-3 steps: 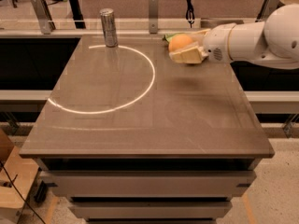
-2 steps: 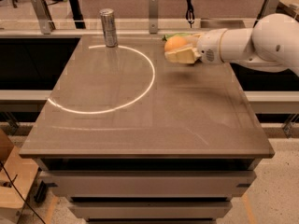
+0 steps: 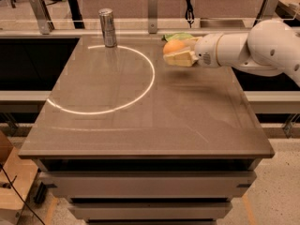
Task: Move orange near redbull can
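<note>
My gripper is to release the orange on the back curve of the light ring [image 3: 130, 48], next to the redbull can.
The orange [image 3: 173, 46] is held in my gripper [image 3: 178, 54], a little above the table's back right part. The gripper is shut on it, its pale fingers [image 3: 180, 59] wrapping the fruit from the right. The white arm comes in from the right edge. The redbull can [image 3: 108, 27], a slim silver-grey can, stands upright at the table's back edge, left of centre, well to the left of the orange.
A flat green snack bag [image 3: 178, 36] lies just behind the gripper near the back edge. The brown table [image 3: 150, 125] carries a bright ring of light. A rail with metal posts [image 3: 152, 6] runs behind the table.
My gripper has moved to the left with the orange in it, closer to the can. The can has not moved.
</note>
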Available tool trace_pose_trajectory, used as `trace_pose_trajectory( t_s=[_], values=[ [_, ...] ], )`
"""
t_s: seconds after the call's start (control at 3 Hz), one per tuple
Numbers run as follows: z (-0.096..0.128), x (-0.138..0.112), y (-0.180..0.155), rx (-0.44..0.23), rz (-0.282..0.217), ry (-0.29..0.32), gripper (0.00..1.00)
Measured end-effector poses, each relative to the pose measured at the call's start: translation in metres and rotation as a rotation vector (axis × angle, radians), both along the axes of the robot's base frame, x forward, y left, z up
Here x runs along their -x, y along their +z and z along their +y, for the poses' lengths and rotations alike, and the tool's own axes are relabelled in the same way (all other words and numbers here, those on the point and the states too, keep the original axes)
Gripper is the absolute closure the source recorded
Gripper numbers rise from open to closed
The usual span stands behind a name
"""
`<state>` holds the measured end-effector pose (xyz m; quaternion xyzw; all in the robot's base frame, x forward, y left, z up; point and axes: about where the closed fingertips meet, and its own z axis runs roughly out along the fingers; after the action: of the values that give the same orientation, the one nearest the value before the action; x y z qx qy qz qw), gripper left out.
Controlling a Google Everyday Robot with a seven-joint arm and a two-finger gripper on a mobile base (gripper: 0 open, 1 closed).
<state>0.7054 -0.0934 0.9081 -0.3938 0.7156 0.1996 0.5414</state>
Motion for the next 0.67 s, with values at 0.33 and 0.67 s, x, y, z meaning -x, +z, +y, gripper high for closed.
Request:
trace_pose_trajectory(
  t_s=[0.33,0.67],
  values=[
    [0.025,-0.016,-0.01,-0.004,-0.018,0.019,1.0],
    [0.05,-0.034,-0.016,0.0,-0.05,0.047,1.0]
  ],
)
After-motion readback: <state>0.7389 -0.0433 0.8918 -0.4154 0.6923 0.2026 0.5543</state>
